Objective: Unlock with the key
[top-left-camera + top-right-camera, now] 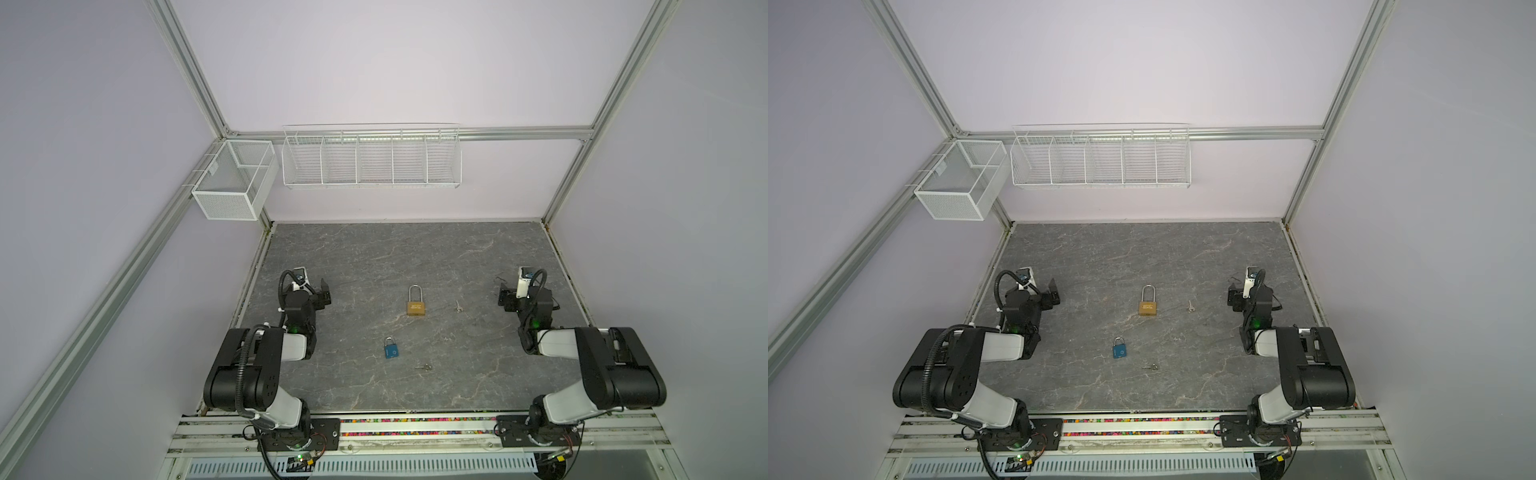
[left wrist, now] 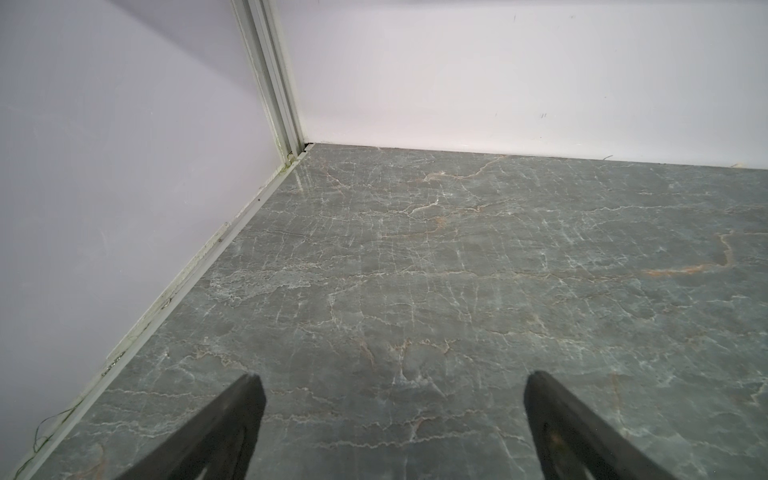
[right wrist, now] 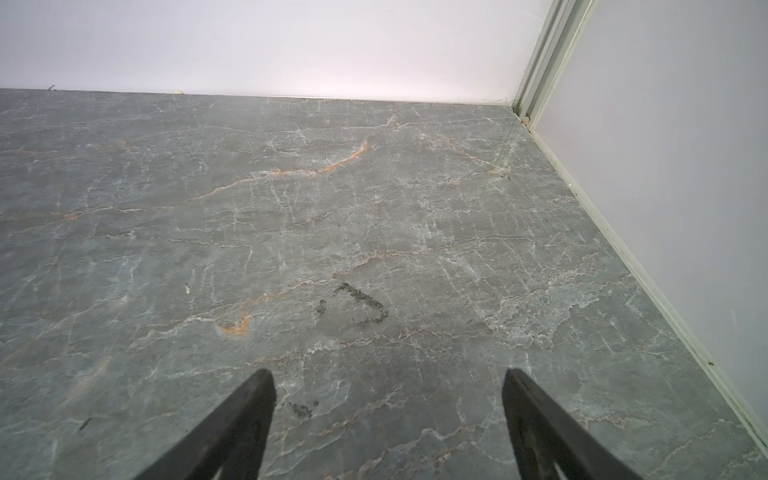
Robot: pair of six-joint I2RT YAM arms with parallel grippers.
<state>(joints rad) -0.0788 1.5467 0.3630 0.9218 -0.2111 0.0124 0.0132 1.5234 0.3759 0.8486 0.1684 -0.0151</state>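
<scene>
Next, my right gripper closes on the ring of the small silver key (image 1: 460,309) beside the brass padlock.
A brass padlock (image 1: 416,308) (image 1: 1148,308) with a long silver shackle lies mid-table in both top views. A small blue padlock (image 1: 391,350) (image 1: 1119,350) lies nearer the front. One small silver key (image 1: 458,307) (image 1: 1190,306) rests right of the brass lock, another key (image 1: 424,367) (image 1: 1151,367) right of and just in front of the blue one. My left gripper (image 1: 324,293) (image 2: 392,384) hovers open at the table's left side, nothing between its fingers. My right gripper (image 1: 505,297) (image 3: 388,380) is open and empty at the right side. Neither wrist view shows locks or keys.
The grey marble-patterned table (image 1: 374,257) is enclosed by pale walls and aluminium frame posts. A white mesh box (image 1: 232,180) hangs at the back left, and a white wire rack (image 1: 372,160) with several compartments hangs on the back wall. Dark smudges (image 3: 361,301) mark the tabletop.
</scene>
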